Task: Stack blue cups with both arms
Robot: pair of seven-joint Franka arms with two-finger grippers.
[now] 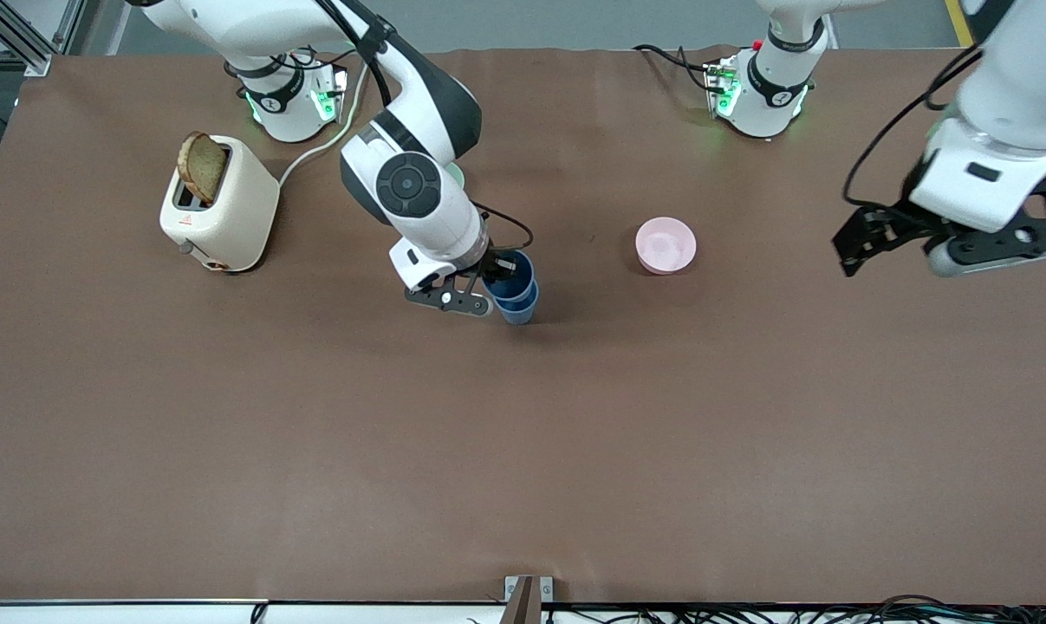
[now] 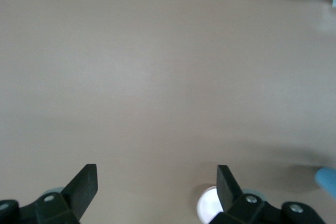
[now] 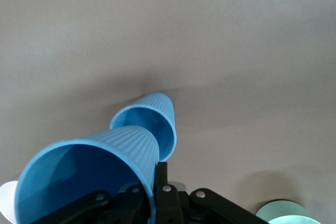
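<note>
Next, my right gripper should lower the upper blue cup into the lower blue cup (image 1: 516,295) (image 3: 150,125) that stands on the table, and only then release it.
Two blue cups are at the middle of the table. My right gripper (image 1: 490,279) is shut on the rim of the upper blue cup (image 1: 507,276), one finger inside and one outside. That cup's lower end is just above the mouth of the second blue cup (image 1: 519,308), which rests on the table. The right wrist view shows the held cup (image 3: 89,174), the second cup (image 3: 153,119) and my right gripper (image 3: 155,190). My left gripper (image 1: 854,245) is open and empty, up over the table's left-arm end; it also shows in the left wrist view (image 2: 156,184).
A pink bowl (image 1: 665,245) sits between the cups and the left arm's end. A cream toaster (image 1: 219,208) with a slice of bread stands toward the right arm's end. A pale green bowl (image 3: 283,214) lies mostly hidden under the right arm.
</note>
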